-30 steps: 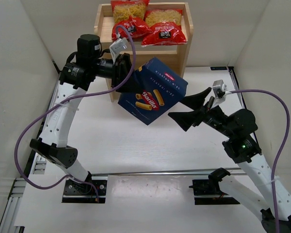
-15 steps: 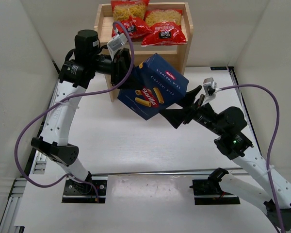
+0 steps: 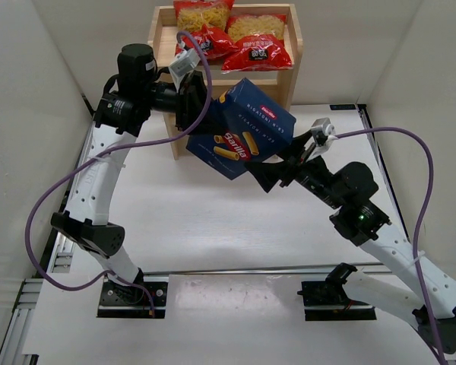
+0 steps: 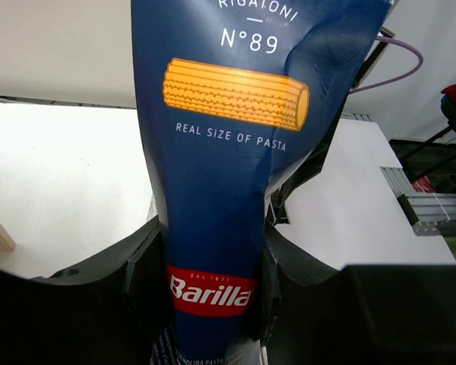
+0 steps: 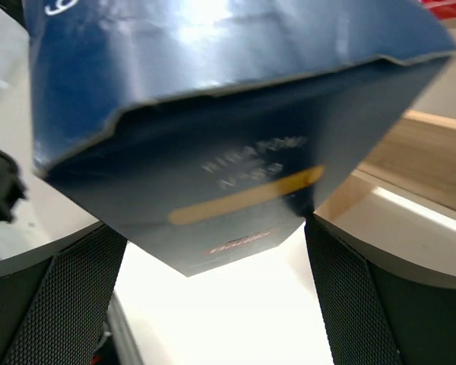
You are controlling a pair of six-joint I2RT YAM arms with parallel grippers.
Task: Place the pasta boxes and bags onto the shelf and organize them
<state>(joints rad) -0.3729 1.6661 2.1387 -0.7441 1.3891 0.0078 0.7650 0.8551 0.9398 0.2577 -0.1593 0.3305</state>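
Observation:
I will close my right gripper on the loose end (image 3: pixel 275 149) (image 5: pixel 232 199) of the navy pasta box, across from the end that my left gripper holds.
My left gripper (image 3: pixel 196 106) is shut on one end of the navy pasta box (image 3: pixel 245 131) and holds it tilted in the air in front of the shelf (image 3: pixel 285 84). In the left wrist view the box (image 4: pixel 228 152) is pinched between both fingers of the gripper (image 4: pixel 211 266). My right gripper (image 3: pixel 277 163) is open at the box's lower right end. In the right wrist view the box (image 5: pixel 228 106) hangs between the wide-spread fingers (image 5: pixel 372 304), its corner close to the right one. Two red bags (image 3: pixel 204 30) (image 3: pixel 257 44) lie side by side on the shelf's top tier.
White walls close in the table on the left, right and back. The wooden shelf edge (image 5: pixel 422 156) shows just beyond the box in the right wrist view. Purple cables loop from both arms. White tabletop (image 3: pixel 182 220) lies below the held box.
My right arm has reached up and left until its open fingers straddle the box's lower end. My left arm has lifted the box slightly toward the shelf.

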